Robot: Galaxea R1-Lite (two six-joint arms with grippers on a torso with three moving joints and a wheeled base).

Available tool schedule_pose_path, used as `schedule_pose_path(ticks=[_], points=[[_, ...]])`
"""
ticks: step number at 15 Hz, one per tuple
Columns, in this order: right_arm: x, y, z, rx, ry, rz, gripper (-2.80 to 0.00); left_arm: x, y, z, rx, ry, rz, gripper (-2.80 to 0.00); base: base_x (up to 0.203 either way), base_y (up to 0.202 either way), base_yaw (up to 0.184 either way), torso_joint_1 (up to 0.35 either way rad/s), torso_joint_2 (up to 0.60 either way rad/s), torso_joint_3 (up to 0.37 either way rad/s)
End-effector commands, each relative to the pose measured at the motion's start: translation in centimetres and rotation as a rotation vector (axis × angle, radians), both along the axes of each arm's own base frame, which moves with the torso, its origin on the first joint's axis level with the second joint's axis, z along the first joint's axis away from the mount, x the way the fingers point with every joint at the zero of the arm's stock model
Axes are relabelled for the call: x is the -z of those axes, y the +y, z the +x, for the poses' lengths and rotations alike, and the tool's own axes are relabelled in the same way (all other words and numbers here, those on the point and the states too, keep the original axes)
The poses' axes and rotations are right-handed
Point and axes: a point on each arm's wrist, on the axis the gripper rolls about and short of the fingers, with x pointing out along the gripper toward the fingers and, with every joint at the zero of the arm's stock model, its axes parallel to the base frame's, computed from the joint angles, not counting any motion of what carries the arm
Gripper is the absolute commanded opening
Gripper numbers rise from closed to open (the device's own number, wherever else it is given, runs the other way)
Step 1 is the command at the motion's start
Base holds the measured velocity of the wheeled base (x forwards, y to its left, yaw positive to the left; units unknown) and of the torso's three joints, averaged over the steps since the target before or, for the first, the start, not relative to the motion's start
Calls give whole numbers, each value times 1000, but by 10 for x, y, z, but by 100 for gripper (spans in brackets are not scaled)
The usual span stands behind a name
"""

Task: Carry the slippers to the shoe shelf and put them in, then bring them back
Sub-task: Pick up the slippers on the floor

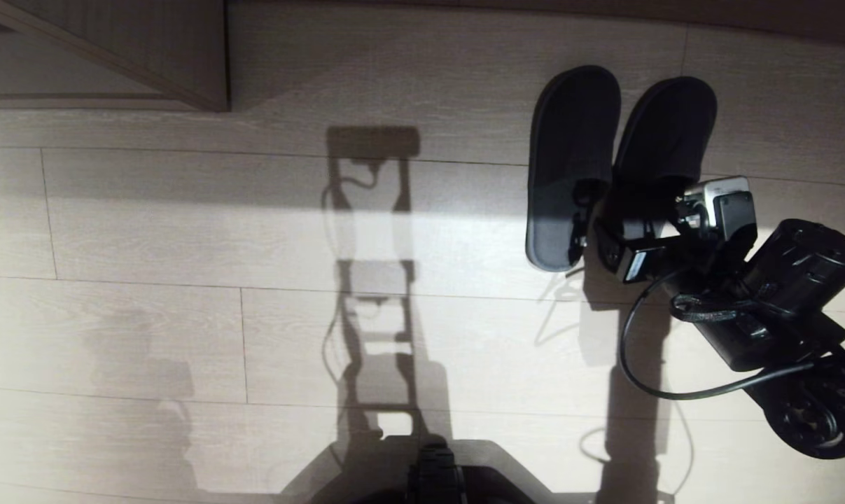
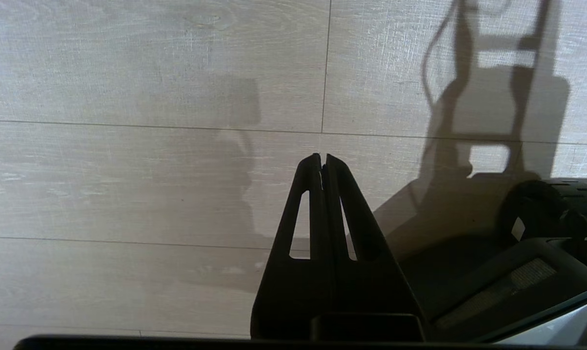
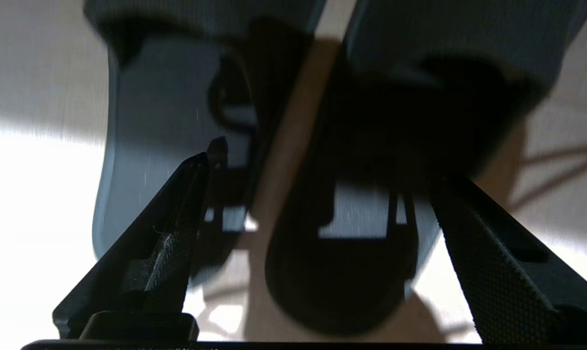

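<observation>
Next, my right gripper closes on the inner sides of the slippers' tops (image 1: 612, 173) (image 3: 327, 45), where they lie side by side, to pick up the grey slippers together.
Two dark grey slippers lie side by side on the pale floor at the right of the head view, the left slipper (image 1: 569, 154) and the right slipper (image 1: 667, 133), toes pointing away from me. My right gripper (image 1: 608, 217) hovers open over their heel ends. In the right wrist view the right gripper (image 3: 329, 170) straddles the heel of the right slipper (image 3: 361, 272), and one finger (image 3: 176, 228) hangs over the insole of the left slipper (image 3: 147, 121); nothing is held. My left gripper (image 2: 322, 158) is shut and empty above bare floor. A pale wood-grain furniture corner (image 1: 184, 63) stands far left; I cannot tell if it is the shoe shelf.
My right arm (image 1: 793, 294) and its looping black cable (image 1: 639, 378) fill the lower right. My base (image 1: 436, 476) shows at the bottom edge. A strong shadow of my frame (image 1: 373, 280) falls across the plank floor (image 1: 149, 315).
</observation>
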Motion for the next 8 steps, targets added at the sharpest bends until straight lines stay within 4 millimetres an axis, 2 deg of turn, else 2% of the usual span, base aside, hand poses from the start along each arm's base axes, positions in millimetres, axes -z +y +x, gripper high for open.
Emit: schedule_pose_path(ticks=[1, 4, 5, 8], points=[[8, 6, 17, 3, -18, 2, 0, 0, 0, 0, -1, -1, 0, -280, 0, 0, 0, 0, 0, 0], [5, 9, 26, 12, -54, 9, 0, 0, 0, 0, -1, -1, 0, -280, 0, 0, 0, 0, 0, 0], [-3, 12, 37, 14, -99, 19, 0, 0, 0, 0, -1, -1, -1, -280, 0, 0, 0, 0, 0, 0], [-1, 17, 62, 24, -140, 8, 0, 0, 0, 0, -1, -1, -2, -280, 0, 0, 0, 0, 0, 0]])
